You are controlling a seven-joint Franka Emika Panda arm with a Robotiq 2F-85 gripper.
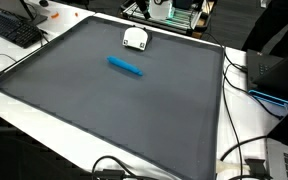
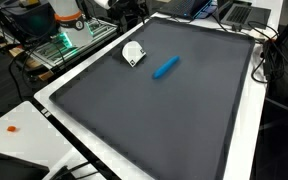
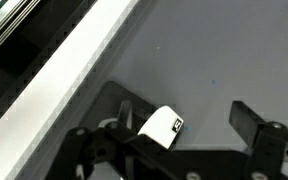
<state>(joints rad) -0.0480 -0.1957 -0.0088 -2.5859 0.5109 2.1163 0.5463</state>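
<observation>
The white object's top edge [image 1: 135,30] [image 3: 165,120] is near the mat's edge closest to my base. My gripper will go there next and close on it.
My gripper [image 3: 184,118] shows in the wrist view and at the top of exterior view 2. Its two dark fingers are spread wide and nothing is between them, so it is open and empty. It hangs above the dark grey mat [image 3: 204,50], near the mat's white border. Below it, close to the left finger, lies a small white object with a black label [image 3: 162,127], partly hidden by the gripper's frame. The same white object lies near the mat's far edge in both exterior views [image 1: 134,38] [image 2: 133,53]. A blue marker-like stick [image 1: 125,66] [image 2: 165,67] lies flat on the mat beside it, apart from it.
The mat [image 1: 114,110] [image 2: 174,110] covers most of a white table [image 1: 44,125]. A keyboard [image 1: 12,30] lies off one corner. Cables [image 1: 239,150] trail along one side. Electronics and a rack [image 2: 69,40] stand beyond the far edge.
</observation>
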